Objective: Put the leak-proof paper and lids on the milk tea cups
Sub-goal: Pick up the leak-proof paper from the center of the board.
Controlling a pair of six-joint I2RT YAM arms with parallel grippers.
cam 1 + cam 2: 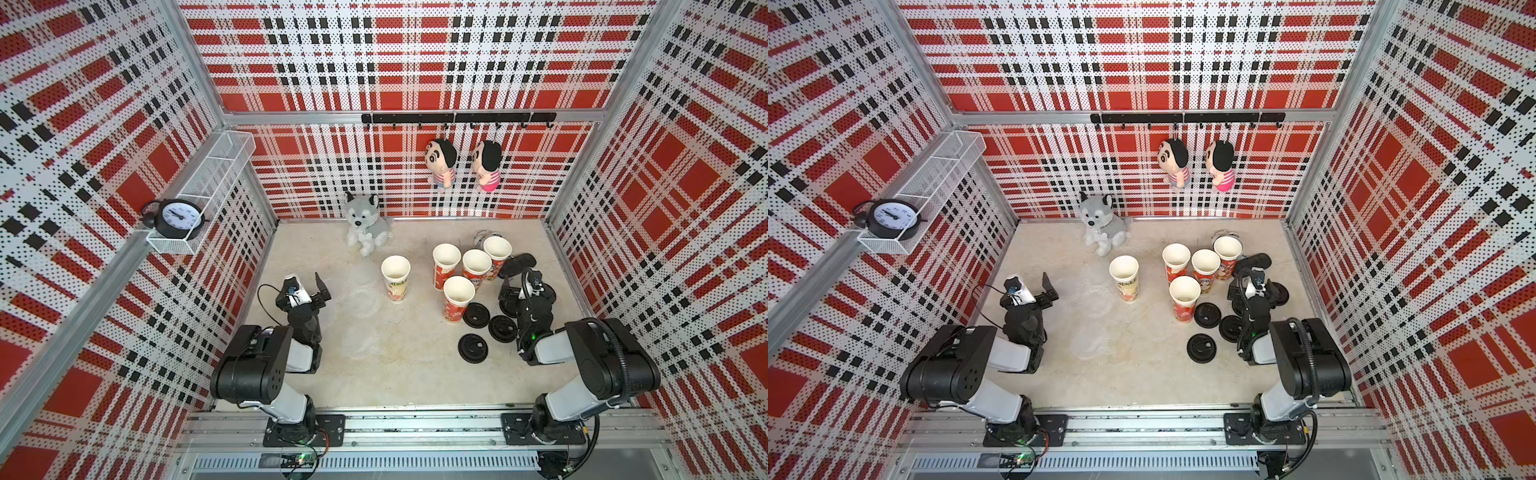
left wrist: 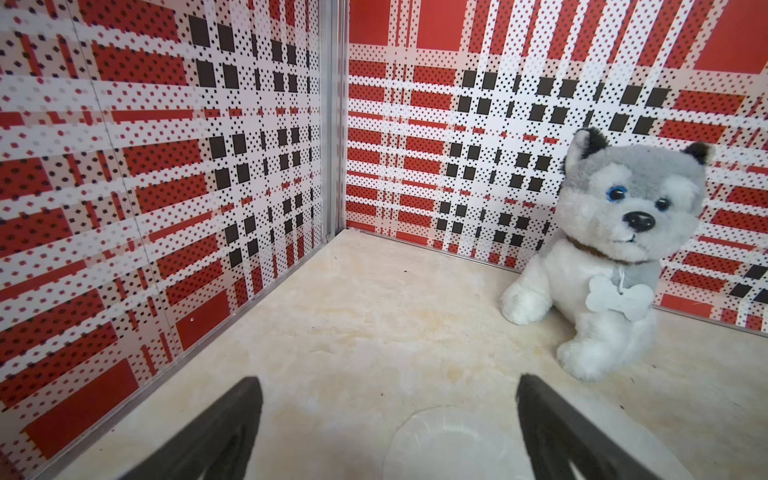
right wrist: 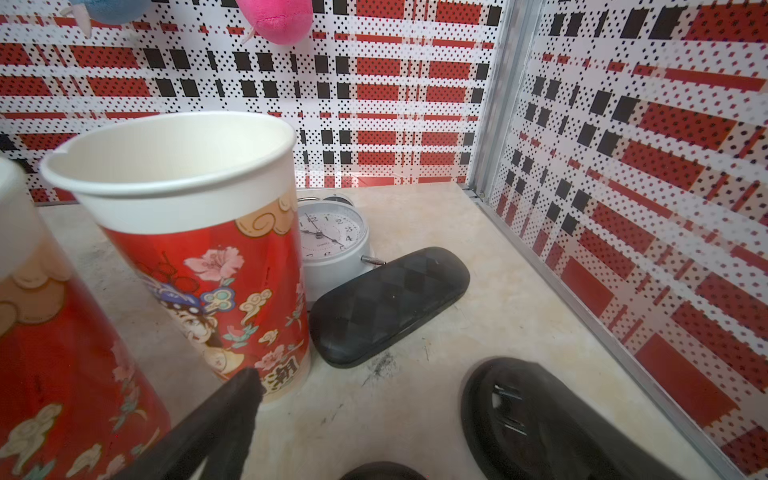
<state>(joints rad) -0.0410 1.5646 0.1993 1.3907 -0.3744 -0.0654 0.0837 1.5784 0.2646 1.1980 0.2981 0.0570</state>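
Observation:
The edge of the leak-proof paper sheet [image 1: 353, 281] nearest the husky plush, on the sheet's side away from the pale cup, will be gripped by my left gripper.
Several milk tea cups stand upright and uncovered at the back right in both top views: a pale one [image 1: 395, 274] [image 1: 1124, 277] apart on the left, and red ones [image 1: 458, 297] [image 1: 446, 259] [image 1: 476, 266] clustered. Leak-proof paper lies flat as faint round sheets [image 1: 361, 298] [image 1: 360, 341] on the table's left half; one sheet [image 2: 453, 444] lies just under my left gripper [image 2: 388, 382] [image 1: 305, 286], which is open and empty. My right gripper [image 3: 392, 386] [image 1: 525, 289] is open and empty beside a red cup [image 3: 195, 232], above the black lids.
Several black lids [image 1: 476, 314] [image 1: 472, 348] [image 3: 536, 415] lie right of the cups. A black glasses case [image 3: 388, 305] and a white alarm clock [image 3: 332, 237] sit behind them. A husky plush [image 1: 368, 224] [image 2: 615, 257] sits against the back wall. Walls close in on three sides.

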